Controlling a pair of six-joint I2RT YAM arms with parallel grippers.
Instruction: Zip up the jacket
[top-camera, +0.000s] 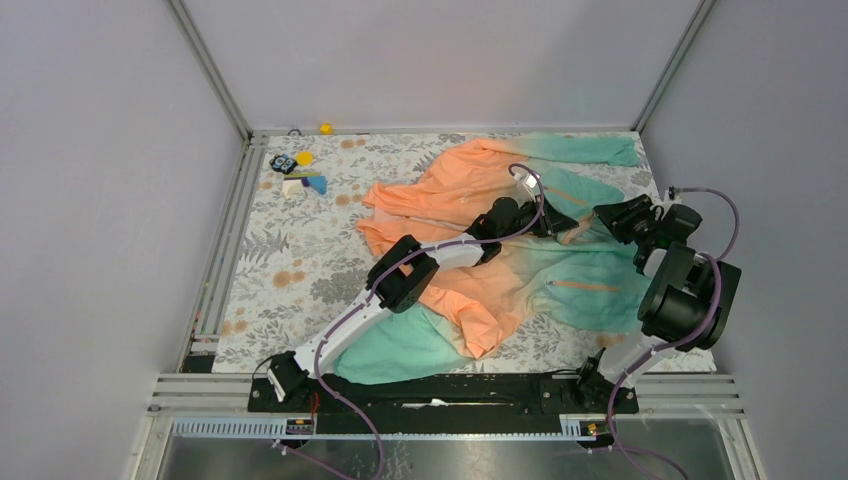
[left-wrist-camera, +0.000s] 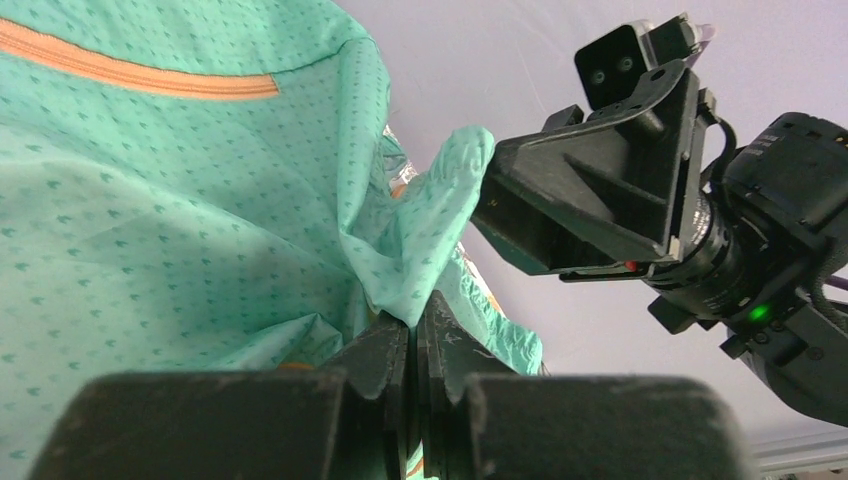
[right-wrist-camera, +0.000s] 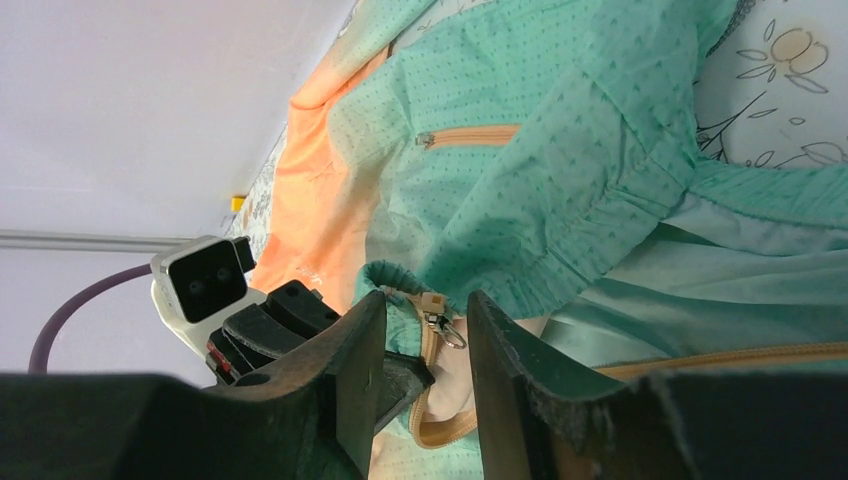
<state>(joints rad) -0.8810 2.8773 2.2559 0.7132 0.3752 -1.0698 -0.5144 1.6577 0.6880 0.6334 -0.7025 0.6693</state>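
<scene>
My left gripper's fingers have the jacket's teal hem bending over far past them, so next I open that gripper and pinch the jacket's edge (right-wrist-camera: 408, 284) close beside the zipper slider.
The jacket (top-camera: 500, 250) lies spread on the table, orange at the shoulders and mint-teal at the hem. My left gripper (top-camera: 562, 224) is shut on a fold of the teal hem (left-wrist-camera: 420, 260) and lifts it a little. My right gripper (top-camera: 597, 214) faces it, open, its jaws apart on either side of the small zipper slider (right-wrist-camera: 436, 309) with its ring pull at the end of the orange zipper tape (right-wrist-camera: 440, 425). It touches neither. An orange pocket zipper (right-wrist-camera: 470, 136) shows on the teal panel, and also in the left wrist view (left-wrist-camera: 140, 72).
Small toys (top-camera: 298, 175) lie at the table's back left, and a yellow piece (top-camera: 325, 128) sits at the back edge. The floral cloth (top-camera: 290, 260) covers the table. Grey walls stand close on both sides.
</scene>
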